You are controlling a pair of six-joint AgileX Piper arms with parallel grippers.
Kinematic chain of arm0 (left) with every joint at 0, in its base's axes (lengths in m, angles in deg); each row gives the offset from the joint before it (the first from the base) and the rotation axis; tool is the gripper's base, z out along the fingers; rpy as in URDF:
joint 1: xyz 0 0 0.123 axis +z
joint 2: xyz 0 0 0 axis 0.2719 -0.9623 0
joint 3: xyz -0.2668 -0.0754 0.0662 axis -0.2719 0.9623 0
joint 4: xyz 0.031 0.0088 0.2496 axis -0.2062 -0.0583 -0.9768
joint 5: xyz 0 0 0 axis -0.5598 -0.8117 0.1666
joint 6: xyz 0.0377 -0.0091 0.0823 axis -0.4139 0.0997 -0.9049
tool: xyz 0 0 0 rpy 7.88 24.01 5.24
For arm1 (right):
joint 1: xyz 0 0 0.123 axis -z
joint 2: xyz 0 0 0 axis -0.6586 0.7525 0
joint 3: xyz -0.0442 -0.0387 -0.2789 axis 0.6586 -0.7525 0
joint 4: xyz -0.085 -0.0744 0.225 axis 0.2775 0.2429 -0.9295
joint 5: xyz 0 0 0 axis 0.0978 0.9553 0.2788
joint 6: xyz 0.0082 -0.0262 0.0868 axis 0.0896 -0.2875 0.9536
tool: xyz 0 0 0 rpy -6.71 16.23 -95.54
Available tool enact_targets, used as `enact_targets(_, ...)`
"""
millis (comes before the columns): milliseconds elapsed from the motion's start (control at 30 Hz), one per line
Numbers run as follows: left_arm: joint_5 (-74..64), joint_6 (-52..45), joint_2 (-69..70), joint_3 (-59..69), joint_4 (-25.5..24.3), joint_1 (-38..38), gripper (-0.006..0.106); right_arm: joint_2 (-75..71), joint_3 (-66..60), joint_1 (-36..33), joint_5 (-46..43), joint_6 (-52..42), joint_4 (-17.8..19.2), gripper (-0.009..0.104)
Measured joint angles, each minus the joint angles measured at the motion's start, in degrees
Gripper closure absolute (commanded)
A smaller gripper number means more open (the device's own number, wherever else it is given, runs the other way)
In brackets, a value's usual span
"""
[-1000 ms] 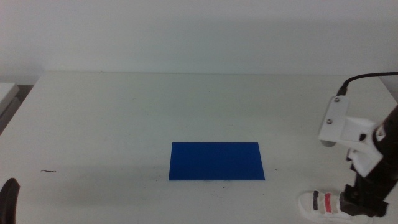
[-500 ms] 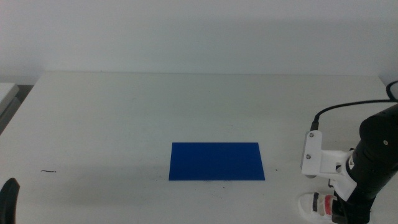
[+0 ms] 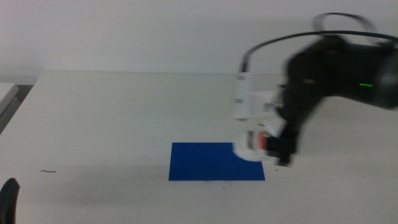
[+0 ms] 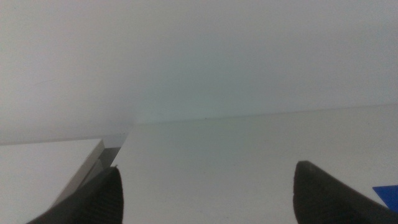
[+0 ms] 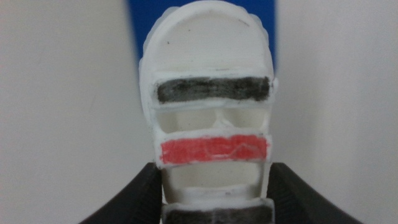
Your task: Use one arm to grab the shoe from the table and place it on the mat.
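Note:
My right gripper should put the white shoe down across the middle of the dark-blue mat [image 3: 215, 157].
My right arm [image 3: 339, 68] reaches in from the right, blurred by motion. Its gripper [image 3: 273, 144] is shut on the heel end of the white shoe [image 3: 250, 145] and holds it over the right end of the dark-blue mat [image 3: 208, 162]. In the right wrist view the shoe [image 5: 208, 106] sits between the two dark jaws of the gripper [image 5: 214, 199], showing a dark strap and a red strap, with the mat [image 5: 138, 18] behind its toe. My left gripper [image 3: 7, 199] waits at the bottom left corner, open and empty [image 4: 208, 199].
The white table [image 3: 112, 118] stretches around the mat. A small dark thread [image 3: 48, 170] lies near the left front. A white ledge [image 3: 6, 93] stands past the table's left edge. A corner of the mat [image 4: 388, 191] shows in the left wrist view.
My right gripper has lifted the shoe from the table's front right corner and carried it left and away to the mat's right end. The left arm has not moved.

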Motion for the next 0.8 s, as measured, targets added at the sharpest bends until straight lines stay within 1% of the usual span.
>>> enact_targets(167,0.00,0.00,0.00,0.00,0.00,0.00,0.007,10.62,11.88,-3.28,0.36,-0.15,-0.14,0.097)
enact_targets(267,0.00,0.00,0.00,0.00,0.00,0.00,0.007,14.61,16.35,-4.58,0.36,-0.15,-0.23,0.097)
enact_targets(400,0.00,0.00,0.00,0.00,0.00,0.00,0.007,17.66,18.27,-5.85,0.14,-0.75,-0.97,0.097)
enact_targets(533,0.00,0.00,0.00,0.00,0.00,0.00,0.007,18.96,18.50,-6.61,-0.34,-2.43,-3.01,0.097)
enact_targets(633,0.00,0.00,0.00,0.00,0.00,0.00,0.007,19.56,18.61,-6.86,-0.71,-2.56,-3.84,0.096)
enact_targets(700,0.00,0.00,0.00,0.00,0.00,0.00,0.007,19.80,18.61,-6.86,-0.71,-2.56,-3.98,0.092)
enact_targets(767,0.00,0.00,0.00,0.00,0.00,0.00,0.007,20.17,18.85,-6.86,-0.71,-2.19,-4.10,0.083)
enact_targets(800,0.00,0.00,0.00,0.00,0.00,0.00,0.007,20.18,18.85,-6.86,-0.83,-2.19,-4.10,0.076)
